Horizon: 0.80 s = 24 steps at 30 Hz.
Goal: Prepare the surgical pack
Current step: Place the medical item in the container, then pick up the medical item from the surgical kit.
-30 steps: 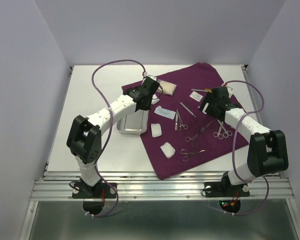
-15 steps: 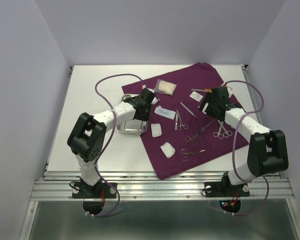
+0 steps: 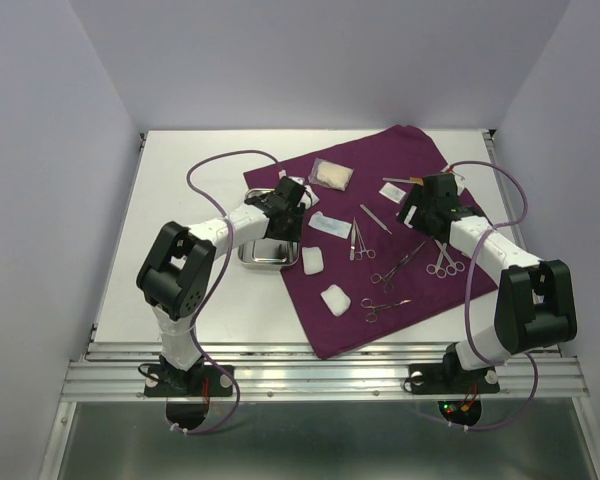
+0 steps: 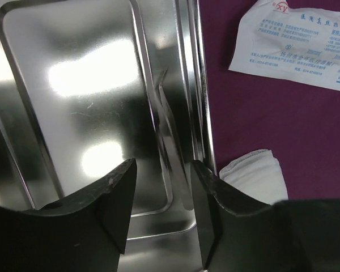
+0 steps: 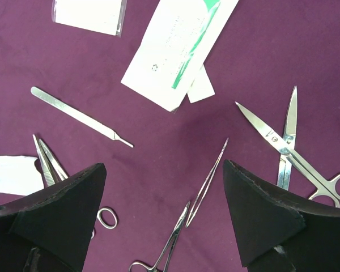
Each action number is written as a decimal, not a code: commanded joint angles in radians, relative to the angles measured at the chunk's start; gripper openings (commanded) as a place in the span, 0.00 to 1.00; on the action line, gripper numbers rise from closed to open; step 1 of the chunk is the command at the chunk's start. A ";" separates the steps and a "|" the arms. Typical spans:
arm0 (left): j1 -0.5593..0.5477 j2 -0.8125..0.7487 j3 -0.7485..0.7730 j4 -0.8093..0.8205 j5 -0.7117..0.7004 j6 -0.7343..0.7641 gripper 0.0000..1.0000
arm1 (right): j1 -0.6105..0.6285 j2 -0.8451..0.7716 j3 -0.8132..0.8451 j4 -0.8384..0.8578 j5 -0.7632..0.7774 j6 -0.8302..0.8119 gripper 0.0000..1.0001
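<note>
My left gripper should next close on the middle of the tweezers [image 3: 353, 242] on the dark-purple cloth, beside the white printed packet.
The dark-purple cloth [image 3: 420, 160] covers the right half of the table. The steel tray [image 3: 260, 258] sits at its left edge. My left gripper [image 3: 288, 215] hangs low over the tray's right side [image 4: 201, 85], open [image 4: 162, 170], holding nothing. A thin steel strip, maybe tweezers, lies in the tray [image 4: 171, 141] under the jaws. A gauze square [image 4: 255, 173] lies just right of the tray. My right gripper [image 3: 415, 210] is open [image 5: 164, 170] above the cloth [image 5: 158, 130], over thin forceps [image 5: 209, 181]. Scissors [image 5: 289, 141] lie to its right.
On the cloth are three gauze squares [image 3: 312, 260] [image 3: 334, 298], ring-handled clamps [image 3: 395, 265] [image 3: 380, 305], a scalpel handle [image 5: 79, 116], a clear packet [image 3: 332, 175] at the back, a white printed packet [image 4: 300, 45] and a green-printed one [image 5: 181, 45]. White walls close in three sides.
My left gripper has come down from the cloth's back-left corner to the tray and has gone from shut to open. The right arm has not moved.
</note>
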 commanded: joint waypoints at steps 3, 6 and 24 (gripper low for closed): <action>0.001 -0.030 0.032 -0.017 -0.037 -0.020 0.56 | -0.001 -0.021 -0.005 0.002 -0.005 0.002 0.89; 0.001 -0.069 0.074 -0.052 -0.067 -0.022 0.55 | -0.001 -0.026 -0.009 0.002 -0.011 -0.004 0.89; -0.250 0.191 0.549 -0.239 -0.127 -0.180 0.48 | -0.001 -0.055 -0.033 0.005 -0.007 -0.005 0.89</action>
